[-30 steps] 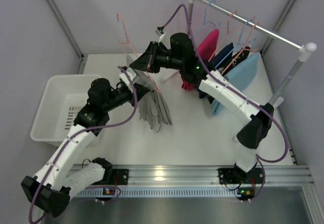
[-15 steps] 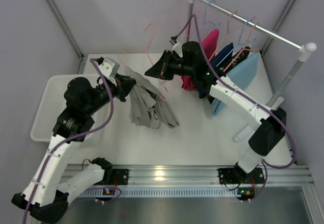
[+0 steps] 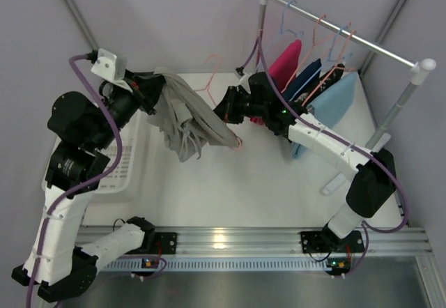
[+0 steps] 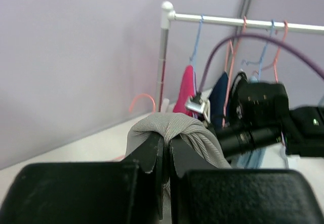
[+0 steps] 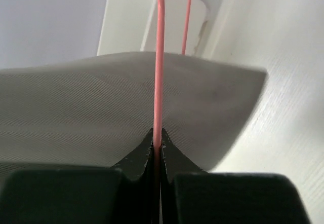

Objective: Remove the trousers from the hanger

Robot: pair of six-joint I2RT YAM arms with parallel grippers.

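Observation:
The robot's left gripper should release the light grey trousers on the bottom of the white bin (image 3: 111, 156). The trousers still hang above the table.
My left gripper (image 3: 148, 89) is shut on a bunched fold of the light grey trousers (image 3: 187, 118), which hang from it above the table; the pinched fold shows in the left wrist view (image 4: 174, 127). My right gripper (image 3: 224, 108) is shut on the thin pink wire hanger (image 5: 159, 72), with the grey cloth (image 5: 76, 112) spread right behind it. The hanger's hook (image 3: 212, 64) shows above the trousers. The light sky-blue trousers (image 3: 333, 106) hang on a hanger at the rail (image 3: 348, 35).
A white bin (image 3: 129, 175) stands at the left under my left arm. The clothes rail holds magenta (image 3: 286, 63) and dark navy (image 3: 306, 78) garments beside the blue pair. Its right post (image 3: 398, 106) stands at the far right.
My left gripper has pulled the grey trousers up and to the left, toward the bin. My right gripper has moved slightly right and lower with the pink hanger.

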